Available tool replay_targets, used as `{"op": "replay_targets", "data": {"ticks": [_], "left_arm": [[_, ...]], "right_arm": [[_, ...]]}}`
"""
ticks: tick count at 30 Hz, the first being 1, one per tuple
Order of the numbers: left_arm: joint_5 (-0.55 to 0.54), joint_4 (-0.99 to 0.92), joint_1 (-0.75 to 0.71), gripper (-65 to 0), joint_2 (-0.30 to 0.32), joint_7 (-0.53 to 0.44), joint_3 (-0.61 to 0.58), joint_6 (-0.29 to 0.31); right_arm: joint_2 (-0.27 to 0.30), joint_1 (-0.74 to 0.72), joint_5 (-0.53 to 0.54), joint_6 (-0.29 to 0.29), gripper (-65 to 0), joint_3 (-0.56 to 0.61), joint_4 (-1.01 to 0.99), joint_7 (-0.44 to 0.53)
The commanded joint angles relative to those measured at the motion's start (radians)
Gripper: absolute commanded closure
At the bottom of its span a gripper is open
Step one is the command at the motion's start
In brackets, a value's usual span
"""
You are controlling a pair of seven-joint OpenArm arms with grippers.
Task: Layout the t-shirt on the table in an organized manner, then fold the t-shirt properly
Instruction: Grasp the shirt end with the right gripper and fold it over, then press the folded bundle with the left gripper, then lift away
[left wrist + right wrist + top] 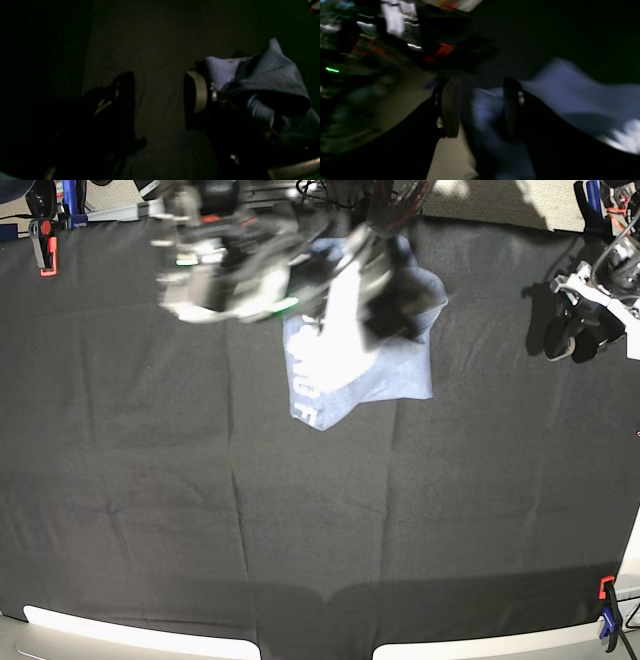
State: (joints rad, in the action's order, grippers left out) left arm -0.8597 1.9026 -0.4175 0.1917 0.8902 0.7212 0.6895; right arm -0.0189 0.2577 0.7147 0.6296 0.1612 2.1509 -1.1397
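The robot's right gripper should next move to the t-shirt's front corner (pixel 297 416) next to the white letter F and close there.
The blue-grey t-shirt (pixel 360 370) lies bunched at the back middle of the black-clothed table (pixel 300 530), with white lettering at its front left corner. My left gripper (pixel 160 97) is open over bare black cloth (pixel 155 45). The shirt (pixel 270 72) is heaped beyond its right finger (pixel 197 95), apart from it. In the base view this gripper (pixel 385 305) is at the right edge. My right gripper (pixel 481 107) is blurred, with its fingers apart and shirt fabric (pixel 570 85) in and behind the gap. In the base view it (pixel 300 280) is over the shirt's upper part.
Orange-black clamps hold the cloth at the back left (pixel 42 245) and front right (pixel 607 620). My black and white left arm reaches in at the right edge. Cluttered equipment (pixel 395 30) lies beyond the table's back edge.
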Motion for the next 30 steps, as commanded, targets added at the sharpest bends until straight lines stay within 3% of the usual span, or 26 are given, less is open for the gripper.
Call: {"op": "replay_targets", "data": {"ticks": [1, 6, 10, 13, 20, 30], "left_arm": [[-0.024, 0.016, 0.002, -29.2, 0.011, -0.026, 0.005, 0.009], [-0.093, 0.016, 0.002, -29.2, 0.01, -0.007, 0.003, 0.009], [-0.301, 0.016, 0.002, -29.2, 0.008, 0.151, -0.013, 0.009], [-0.38, 0.016, 0.002, -29.2, 0.008, 0.226, -0.079, 0.009], [-0.38, 0.017, 0.002, -29.2, 0.009, 0.217, -0.29, 0.009], [-0.217, 0.017, 0.03, -29.2, 0.008, 0.14, -0.537, 0.009]], "right_arm": [[0.0, -0.005, 0.01, 0.01, -26.7, -0.032, 0.06, 0.016], [0.08, 0.047, -0.075, -0.009, -26.7, -0.205, 0.198, 0.053], [0.149, 0.048, -0.151, -0.01, -26.7, -0.343, 0.2, 0.051], [0.193, 0.05, -0.146, -0.015, -26.7, -0.464, 0.2, 0.052], [0.232, 0.113, -0.083, -0.017, -26.7, -0.639, 0.197, 0.055], [0.225, 0.161, -0.083, -0.017, -26.7, -0.645, 0.196, 0.055]]}}
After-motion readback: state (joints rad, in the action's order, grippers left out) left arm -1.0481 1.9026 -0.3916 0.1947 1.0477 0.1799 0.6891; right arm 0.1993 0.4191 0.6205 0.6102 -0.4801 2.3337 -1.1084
